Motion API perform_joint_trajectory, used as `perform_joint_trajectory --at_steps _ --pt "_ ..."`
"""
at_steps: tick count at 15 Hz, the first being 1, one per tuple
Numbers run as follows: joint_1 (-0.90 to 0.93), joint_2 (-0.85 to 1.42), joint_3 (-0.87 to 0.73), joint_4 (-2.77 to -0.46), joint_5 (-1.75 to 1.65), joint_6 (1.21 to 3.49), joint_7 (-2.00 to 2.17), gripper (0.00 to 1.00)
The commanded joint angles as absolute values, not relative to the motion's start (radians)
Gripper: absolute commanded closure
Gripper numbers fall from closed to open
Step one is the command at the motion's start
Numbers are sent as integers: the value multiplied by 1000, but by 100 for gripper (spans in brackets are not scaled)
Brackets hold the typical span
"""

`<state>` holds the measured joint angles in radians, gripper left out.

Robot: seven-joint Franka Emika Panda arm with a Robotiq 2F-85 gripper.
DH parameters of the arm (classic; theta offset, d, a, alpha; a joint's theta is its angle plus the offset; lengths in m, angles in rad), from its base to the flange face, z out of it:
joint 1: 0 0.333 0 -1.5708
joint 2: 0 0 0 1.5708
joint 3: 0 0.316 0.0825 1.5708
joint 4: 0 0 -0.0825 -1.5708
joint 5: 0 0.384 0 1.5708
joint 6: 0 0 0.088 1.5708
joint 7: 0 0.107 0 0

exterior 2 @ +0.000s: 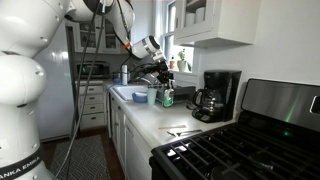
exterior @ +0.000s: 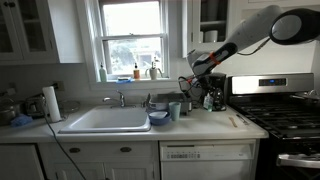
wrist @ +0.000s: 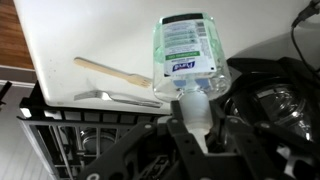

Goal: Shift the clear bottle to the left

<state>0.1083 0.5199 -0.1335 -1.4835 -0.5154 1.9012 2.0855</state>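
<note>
The clear bottle is to go on the counter (exterior: 194, 107) beside the bluish-grey cup, towards the black coffee maker. Next, my gripper lets go of it there.
The clear bottle (wrist: 185, 55) is a see-through pump bottle with a blue and green label. In the wrist view it points away from my jaws over the white counter. My gripper (wrist: 195, 112) is shut on its white pump top. In an exterior view the bottle (exterior 2: 167, 97) hangs upright from the gripper (exterior 2: 163, 80), beside the black coffee maker (exterior 2: 215, 95). In an exterior view the gripper (exterior: 195, 86) is right of the sink, and the bottle can be seen hanging from it there.
A wooden stick (wrist: 110, 70) and a metal utensil (wrist: 120, 97) lie on the counter near the bottle. A grey dish rack (wrist: 60, 125) is close by. A bluish-grey cup (exterior: 175, 110), a sink (exterior: 105, 120) and a stove (exterior: 285, 115) line the counter.
</note>
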Motion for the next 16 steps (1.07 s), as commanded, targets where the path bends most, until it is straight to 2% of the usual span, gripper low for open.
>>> perform_joint_trajectory --at_steps 1,5,6,12,13,16 --pt "119 612 -152 -1345 -469 1852 2205 92" --pt "130 687 -172 -1259 -488 1839 2314 92" --pt "119 635 -161 -1344 -494 1876 2271 70" --pt "124 675 -169 -1296 -493 1869 2295 70" --pt "124 675 -170 -1295 -493 1869 2295 92" --pt "137 735 -178 -1205 -514 1840 2272 92"
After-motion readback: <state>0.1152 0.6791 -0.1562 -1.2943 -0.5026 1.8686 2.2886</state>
